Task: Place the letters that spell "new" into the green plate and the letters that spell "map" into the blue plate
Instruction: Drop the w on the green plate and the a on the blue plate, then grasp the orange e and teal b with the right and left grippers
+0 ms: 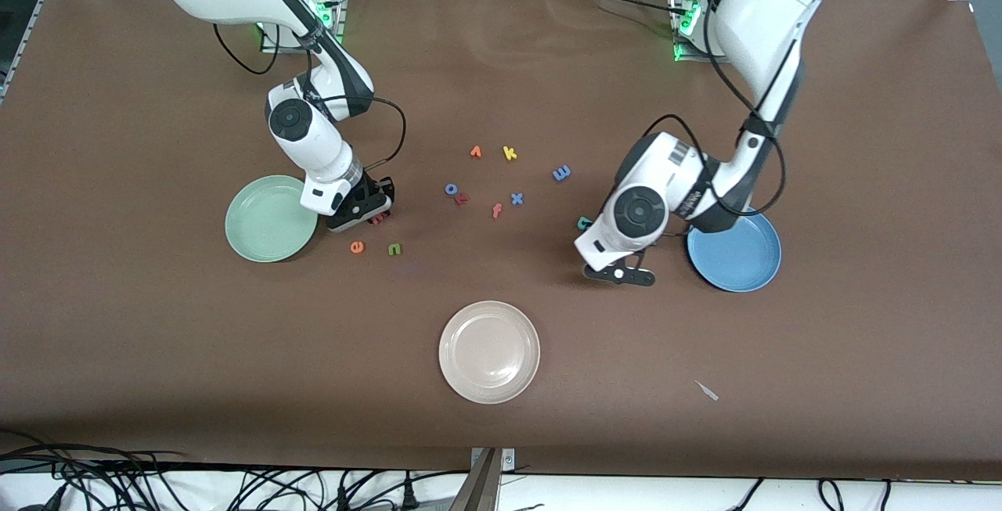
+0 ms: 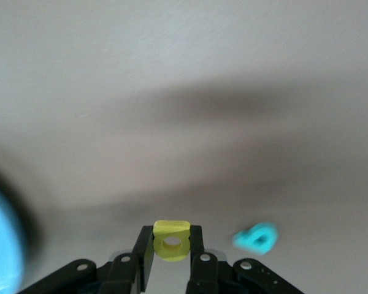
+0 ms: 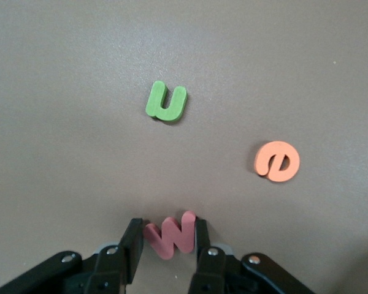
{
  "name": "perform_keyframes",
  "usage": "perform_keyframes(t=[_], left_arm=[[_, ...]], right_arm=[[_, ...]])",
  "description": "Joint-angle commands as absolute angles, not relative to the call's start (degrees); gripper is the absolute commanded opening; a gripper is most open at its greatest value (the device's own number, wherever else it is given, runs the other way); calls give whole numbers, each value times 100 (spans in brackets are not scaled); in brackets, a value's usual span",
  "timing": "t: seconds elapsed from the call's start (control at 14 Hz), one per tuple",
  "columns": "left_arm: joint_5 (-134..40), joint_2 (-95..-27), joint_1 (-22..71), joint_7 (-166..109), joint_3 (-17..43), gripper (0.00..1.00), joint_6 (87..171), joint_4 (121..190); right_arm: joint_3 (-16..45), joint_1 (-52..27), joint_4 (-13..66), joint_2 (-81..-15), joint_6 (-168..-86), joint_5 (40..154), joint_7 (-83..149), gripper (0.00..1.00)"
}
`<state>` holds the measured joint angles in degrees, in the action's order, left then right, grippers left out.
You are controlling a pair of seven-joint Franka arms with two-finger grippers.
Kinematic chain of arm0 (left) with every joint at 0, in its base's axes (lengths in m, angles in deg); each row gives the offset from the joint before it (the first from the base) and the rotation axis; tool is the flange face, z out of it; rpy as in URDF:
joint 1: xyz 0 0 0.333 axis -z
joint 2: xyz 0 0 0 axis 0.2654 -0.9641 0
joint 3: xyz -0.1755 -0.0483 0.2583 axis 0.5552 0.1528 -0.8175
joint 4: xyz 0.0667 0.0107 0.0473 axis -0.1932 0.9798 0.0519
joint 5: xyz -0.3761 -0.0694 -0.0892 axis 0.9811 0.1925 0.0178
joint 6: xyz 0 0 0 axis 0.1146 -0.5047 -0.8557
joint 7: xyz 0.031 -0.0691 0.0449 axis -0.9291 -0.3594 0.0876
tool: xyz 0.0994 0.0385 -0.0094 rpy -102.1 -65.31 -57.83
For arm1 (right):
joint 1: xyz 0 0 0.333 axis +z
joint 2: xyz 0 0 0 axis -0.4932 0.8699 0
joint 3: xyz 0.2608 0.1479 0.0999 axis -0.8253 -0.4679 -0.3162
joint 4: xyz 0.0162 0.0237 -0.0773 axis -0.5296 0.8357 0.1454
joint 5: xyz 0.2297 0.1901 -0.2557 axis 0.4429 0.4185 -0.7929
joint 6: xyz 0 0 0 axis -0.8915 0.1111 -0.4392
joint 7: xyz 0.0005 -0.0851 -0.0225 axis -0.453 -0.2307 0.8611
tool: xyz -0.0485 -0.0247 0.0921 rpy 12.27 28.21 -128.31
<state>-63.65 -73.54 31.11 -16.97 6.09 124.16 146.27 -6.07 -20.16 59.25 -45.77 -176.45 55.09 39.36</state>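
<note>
Next, my right gripper lets go of the salmon w near the middle of the green plate [image 1: 284,226], a little toward the orange e. The salmon w still rests on the table.
My right gripper [image 1: 377,212] is down on the table beside the green plate [image 1: 270,218], its fingers shut on the salmon w [image 3: 172,237], which still rests on the table [image 3: 168,228]. The green n [image 3: 166,102] [image 1: 394,249] and orange e [image 3: 277,162] [image 1: 357,246] lie close by. My left gripper [image 1: 622,274] hangs over the table beside the blue plate [image 1: 736,253], shut on the yellow a [image 2: 172,228] [image 2: 172,237]. The teal p [image 1: 584,223] [image 2: 256,237] lies on the table close to that gripper. The blue m [image 1: 561,173] lies farther from the camera.
A cream-white plate [image 1: 489,352] sits near the front edge. Mid-table lie other letters: an orange one [image 1: 475,152], yellow k [image 1: 510,153], blue o [image 1: 452,188], dark red r [image 1: 462,199], salmon f [image 1: 496,210], blue x [image 1: 517,199].
</note>
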Motion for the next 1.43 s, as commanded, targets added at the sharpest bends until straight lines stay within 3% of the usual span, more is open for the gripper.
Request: perform_keyframes(t=[0.0, 0.14, 0.5, 0.79, 0.93, 1.0, 1.07, 1.15, 1.22, 1.29, 1.36], left_arm=[[-6255, -6971, 2674, -2644, 652, 19, 12228, 14983], [-6290, -6857, 2437, -3171, 652, 21, 12219, 15132], [-6334, -6374, 1707, -4596, 643, 21, 12464, 15738], [-6508, -5864, 1416, -4818, 643, 25, 14096, 17195], [-6720, -5828, 1267, -4809, 643, 30, 14390, 17418], [-6721, -5845, 1240, -4818, 643, 55, 14373, 17401], [-6721, -5863, 1240, -4818, 643, 93, 14329, 17366], [-6721, -5846, 1292, -4731, 651, 100, 14294, 17313], [-6712, -5828, 1336, -4686, 660, 100, 14172, 17139], [-6668, -5854, 1363, -4573, 686, 100, 13901, 16954], [-6642, -5906, 1450, -4267, 722, 100, 13794, 16892]], right_arm=[[-613, -2015, 6011, -4581, -17672, 5439, 3903, 22], [-560, -2024, 6011, -4651, -17611, 5439, 3868, 21], [-201, -2032, 5493, -5284, -15890, 5439, 3360, 21], [309, -2050, 5501, -5486, -15458, 5457, 2614, 23], [809, -2059, 5553, -5478, -15440, 5483, 1816, 23], [968, -2068, 5571, -5495, -15431, 5492, 1559, 23], [1022, -2068, 5589, -5530, -15431, 5500, 1496, 24], [1048, -2068, 5597, -5522, -15440, 5509, 1487, 31], [1049, -2068, 5598, -5496, -15457, 5535, 1486, 39], [1049, -2068, 5598, -5487, -15457, 5553, 1495, 55], [1049, -2068, 5589, -5487, -15457, 5553, 1539, 60]])
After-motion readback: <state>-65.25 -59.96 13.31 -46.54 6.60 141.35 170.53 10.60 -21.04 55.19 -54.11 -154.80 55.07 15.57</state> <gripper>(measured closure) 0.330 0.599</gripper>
